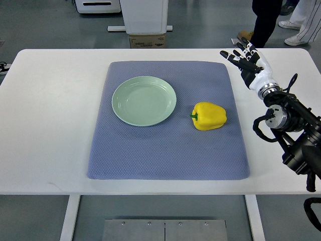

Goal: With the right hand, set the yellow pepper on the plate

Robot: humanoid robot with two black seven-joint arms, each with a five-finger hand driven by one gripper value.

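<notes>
The robot's right gripper should come from the end opposite the yellow pepper's green stem and close across the body [209, 116] of the yellow pepper.
A yellow pepper [209, 116] with a green stem lies on its side on the blue-grey mat [168, 150], right of centre. A pale green plate [144, 100] sits on the mat to the pepper's left, with nothing on it. My right hand [244, 58] hovers over the table's far right, beyond the mat's corner, fingers spread and holding nothing. It is well apart from the pepper, up and to its right. The left arm does not show.
The white table [47, 125] carries the mat. A cardboard box [147, 40] and a white stand base sit on the floor behind the table. A person's legs and shoes [266, 20] stand at the far right.
</notes>
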